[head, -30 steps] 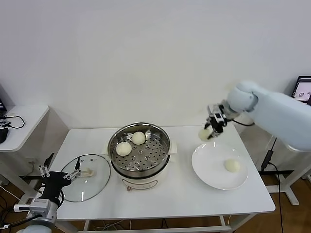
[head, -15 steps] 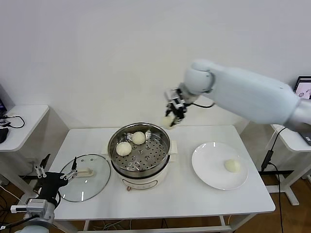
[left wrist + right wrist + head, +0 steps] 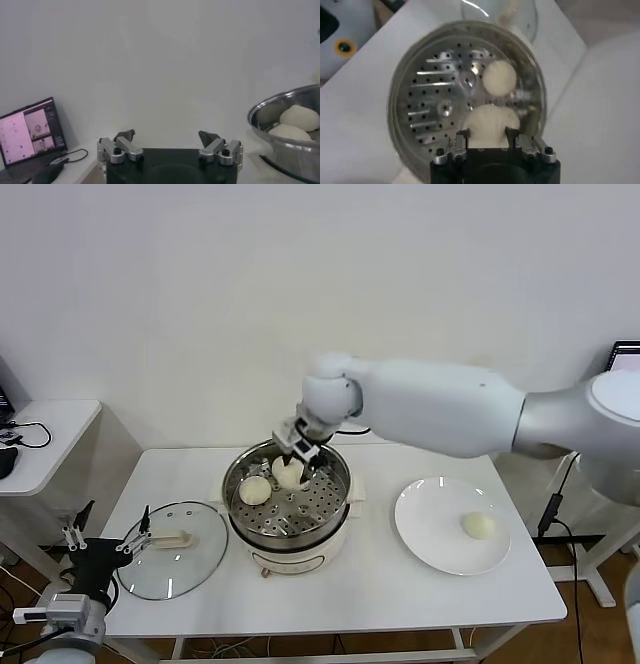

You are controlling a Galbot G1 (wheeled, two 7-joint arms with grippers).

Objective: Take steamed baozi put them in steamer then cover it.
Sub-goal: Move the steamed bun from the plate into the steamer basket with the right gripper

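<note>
My right gripper is to set the cream baozi down, and it will place it on the bare front part of the steamer's perforated tray (image 3: 280, 521) (image 3: 455, 73).
The steamer (image 3: 330, 506) stands mid-table, a shiny pot with a perforated tray (image 3: 432, 107) on a white base. My right gripper (image 3: 292, 462) hangs just over its back part, shut on a cream baozi (image 3: 490, 120) that sits between its fingertips (image 3: 462, 134). Two baozi (image 3: 254, 490) lie on the tray below it. From the left wrist, two baozi (image 3: 299, 116) show inside the pot (image 3: 280, 135). Another baozi (image 3: 478, 525) rests on the white plate (image 3: 430, 529). My left gripper (image 3: 105, 532) waits open and holding nothing at the table's left edge, near the lid.
The clear glass lid (image 3: 190, 569) with its cream handle (image 3: 172, 538) lies flat, left of the steamer. A side table with cables (image 3: 30, 434) stands further left. A laptop (image 3: 30, 132) shows in the left wrist view.
My right arm has swung left from above the plate to over the steamer, carrying the baozi. The left gripper has drifted slightly left and stays open.
</note>
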